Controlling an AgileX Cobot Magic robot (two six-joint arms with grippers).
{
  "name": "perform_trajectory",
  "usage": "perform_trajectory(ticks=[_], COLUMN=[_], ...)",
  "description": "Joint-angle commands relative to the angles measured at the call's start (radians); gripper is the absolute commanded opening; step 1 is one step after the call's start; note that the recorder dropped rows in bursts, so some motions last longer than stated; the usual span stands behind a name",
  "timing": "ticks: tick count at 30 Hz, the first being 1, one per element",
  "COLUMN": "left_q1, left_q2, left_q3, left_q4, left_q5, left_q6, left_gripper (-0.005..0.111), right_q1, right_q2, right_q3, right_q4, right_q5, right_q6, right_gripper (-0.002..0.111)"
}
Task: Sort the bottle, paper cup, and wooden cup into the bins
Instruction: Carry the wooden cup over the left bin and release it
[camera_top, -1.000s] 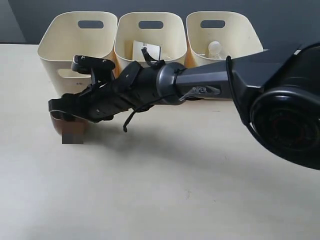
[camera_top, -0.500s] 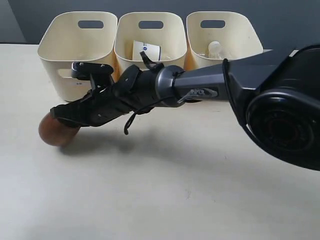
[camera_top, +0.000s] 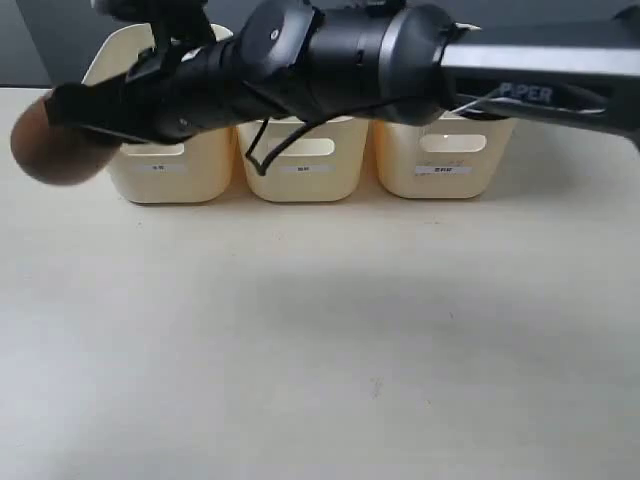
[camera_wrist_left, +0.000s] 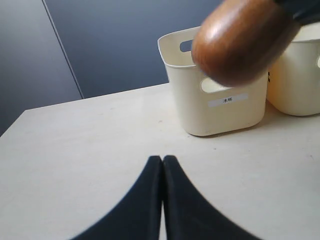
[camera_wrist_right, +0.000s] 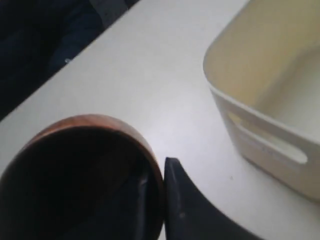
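Next, my right gripper lets go of the wooden cup in the bin nearest that gripper, beside that bin's side toward the middle bin (camera_top: 197, 99).
The dark brown wooden cup (camera_top: 55, 142) hangs in the air left of the left bin (camera_top: 160, 165), well above the table. My right gripper (camera_top: 88, 108) reaches across from the right and is shut on the cup's rim (camera_wrist_right: 150, 150), one finger inside and one fingertip (camera_wrist_right: 175, 185) outside. In the left wrist view the wooden cup (camera_wrist_left: 242, 42) floats in front of the left bin (camera_wrist_left: 220, 100). My left gripper (camera_wrist_left: 162, 159) is shut and empty, low over the table. The middle bin (camera_top: 305, 165) and right bin (camera_top: 440, 165) stand beside it. The bottle and paper cup are hidden.
The black right arm (camera_top: 400, 50) spans across the tops of all three bins and hides their insides. The pale table (camera_top: 320, 340) stretches in front of the bins. To the right of the held cup, the left bin's rim (camera_wrist_right: 260, 115) shows in the right wrist view.
The right gripper has lifted the wooden cup off the table and carried it up and to the left. The arm now crosses over the bins' tops.
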Motion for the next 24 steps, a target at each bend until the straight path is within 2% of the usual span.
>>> perform_trajectory(ticks=[1,10,17,24], left_q1=[-0.003,-0.003,-0.003,-0.003], left_q2=[-0.005,-0.005,-0.005,-0.005], left_q3=[0.001,0.001,0.001,0.001], left_q4=[-0.001,-0.001,-0.001,-0.001], left_q5=[-0.001,-0.001,-0.001,-0.001], left_q6=[-0.002,-0.002,-0.002,-0.002], left_gripper=[0.000,0.000,0.000,0.000], right_q1=[-0.004,-0.021,-0.120,-0.120], right_q2=[-0.053,-0.052,-0.010,0.157], right_q3=[-0.004,-0.004,-0.018,-0.219], right_q4=[-0.007,-0.021,0.050,0.046], right_q5=[-0.144,-0.394,-0.351,-0.229], right_q6=[-0.003,-0.028,-0.028,-0.028], right_gripper=[-0.001,-0.001,-0.001,-0.001])
